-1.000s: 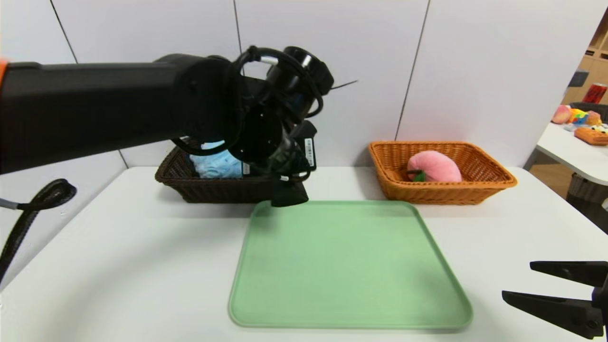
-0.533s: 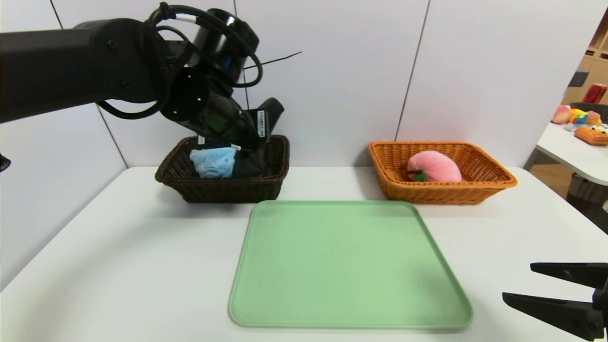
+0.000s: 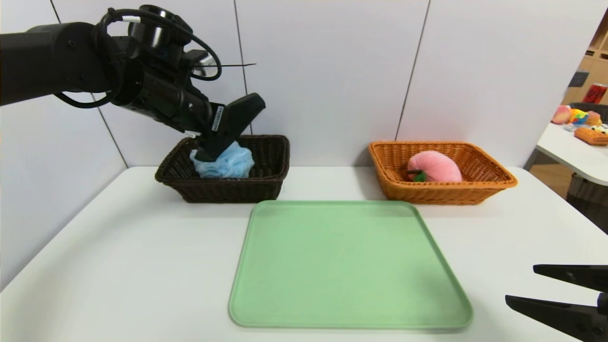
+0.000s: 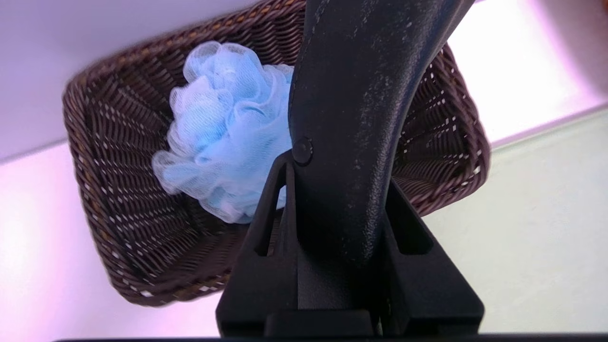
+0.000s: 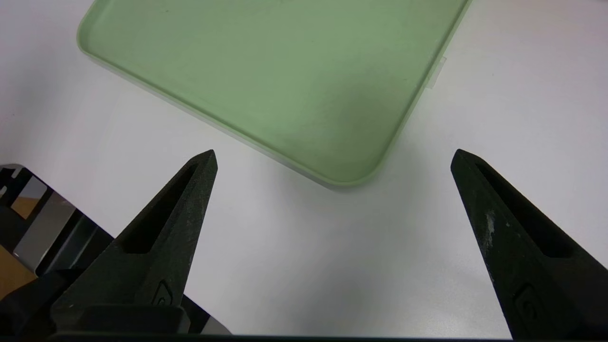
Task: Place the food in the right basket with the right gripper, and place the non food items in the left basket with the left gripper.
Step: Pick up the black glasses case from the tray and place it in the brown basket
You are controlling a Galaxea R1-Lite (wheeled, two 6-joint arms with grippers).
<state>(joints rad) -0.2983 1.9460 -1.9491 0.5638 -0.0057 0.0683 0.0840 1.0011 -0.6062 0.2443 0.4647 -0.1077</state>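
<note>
I will use my left gripper to let go of the flat black case on the light blue pouf in the dark brown basket (image 3: 242,157) (image 4: 296,128).
My left gripper (image 3: 228,128) is shut on the flat black case (image 3: 216,145) and hangs tilted over the dark brown left basket (image 3: 223,190). The case's low end is down at the light blue pouf (image 3: 235,161), which lies inside that basket. The left wrist view shows the case (image 4: 361,95) clamped between both fingers (image 4: 266,213), with the pouf (image 4: 223,128) and the basket (image 4: 118,190) beyond. The pink plush peach (image 3: 434,167) lies in the orange-tan right basket (image 3: 446,194). My right gripper (image 3: 520,283) (image 5: 333,153) stands open and empty, low at the front right.
A bare green tray (image 3: 346,266) (image 5: 285,71) lies in the middle of the white table (image 3: 118,261), in front of both baskets. A wall runs close behind them. A side table (image 3: 570,152) at the far right carries small toys (image 3: 577,116) and a red can (image 3: 596,92).
My left arm has swung left and back with the black case, from in front of the dark basket to above it. The right gripper has stayed in place.
</note>
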